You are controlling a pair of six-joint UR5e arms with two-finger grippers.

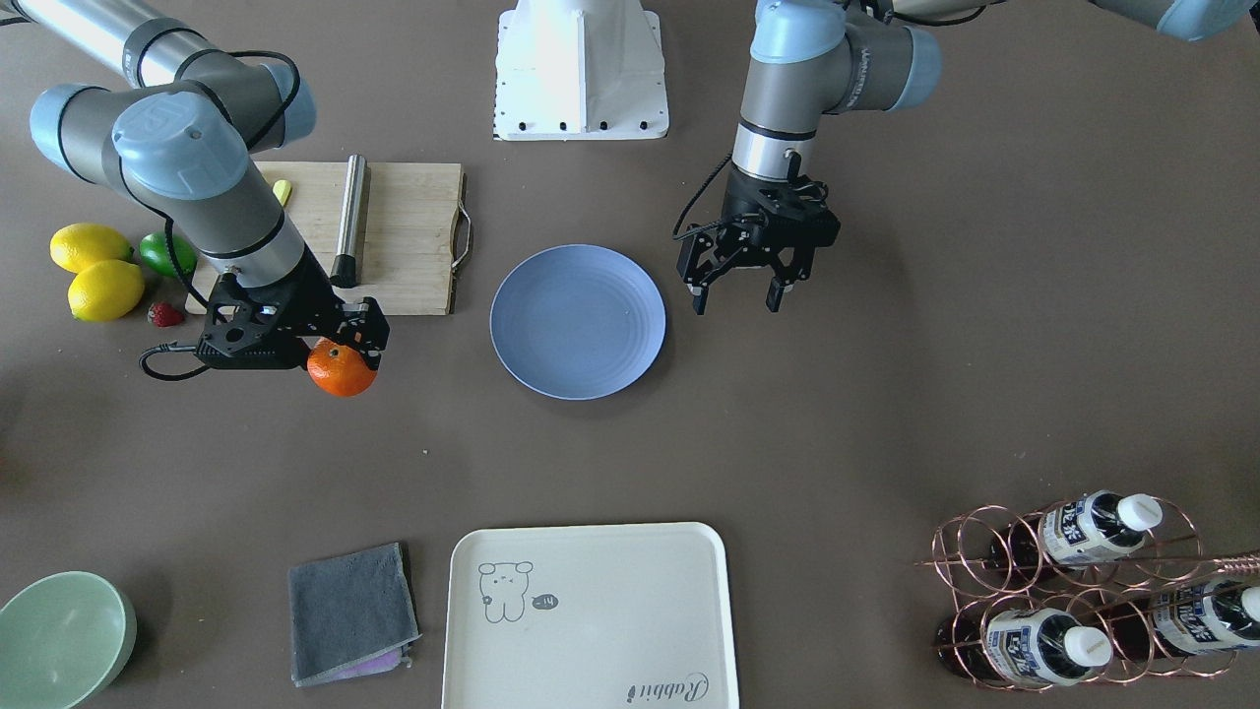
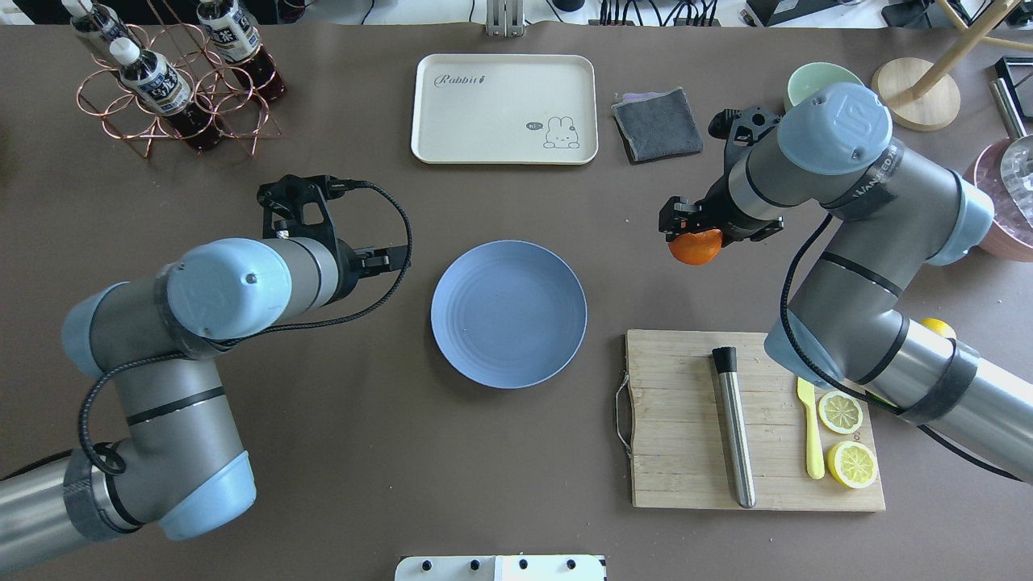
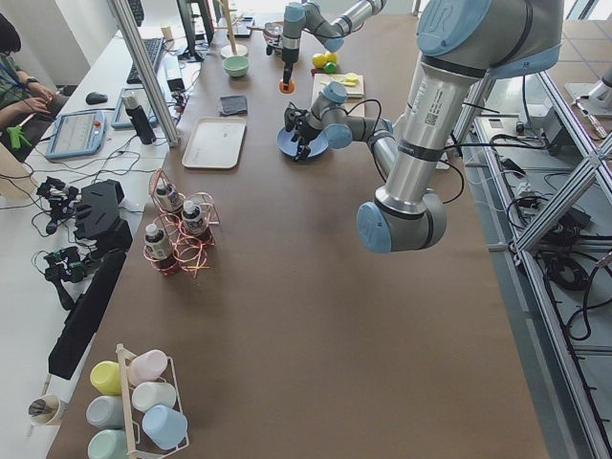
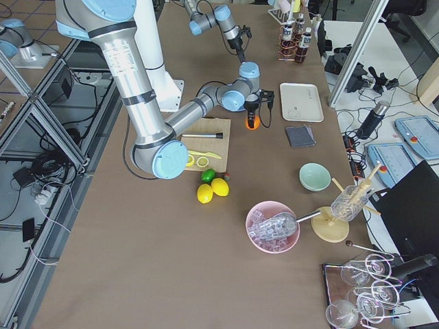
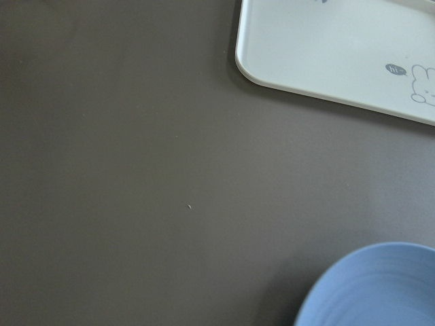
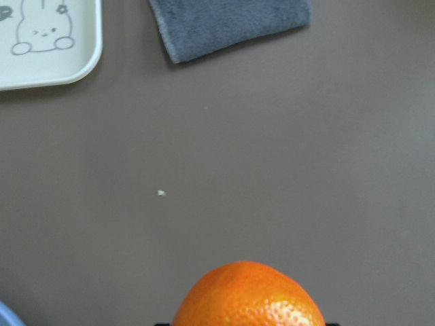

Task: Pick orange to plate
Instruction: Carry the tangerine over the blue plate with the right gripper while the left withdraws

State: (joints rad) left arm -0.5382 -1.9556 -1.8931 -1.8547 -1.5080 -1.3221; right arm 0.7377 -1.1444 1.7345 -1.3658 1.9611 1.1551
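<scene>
The orange is to go on the plate. Next, my right gripper releases it on the middle of the pale-blue plate (image 1: 579,320).
The orange (image 1: 342,368) is bright and round, and my right gripper (image 1: 346,347) is shut on it from above. It hangs over bare table just off the cutting board's corner, a short way from the pale-blue plate (image 1: 578,321). The overhead view shows the orange (image 2: 696,247) to the right of the plate (image 2: 508,314), with nothing lying on the plate. The right wrist view has the orange (image 6: 248,297) at the bottom edge, table below it. My left gripper (image 1: 736,295) hangs open and holds nothing, close to the plate's other side.
A wooden cutting board (image 2: 686,452) holds a steel rod, a yellow knife and lemon slices. Two lemons (image 1: 91,266), a lime and a strawberry lie beyond it. The far side has a cream tray (image 2: 504,109), grey cloth (image 2: 657,123), mint bowl (image 1: 54,640) and bottle rack (image 1: 1083,591).
</scene>
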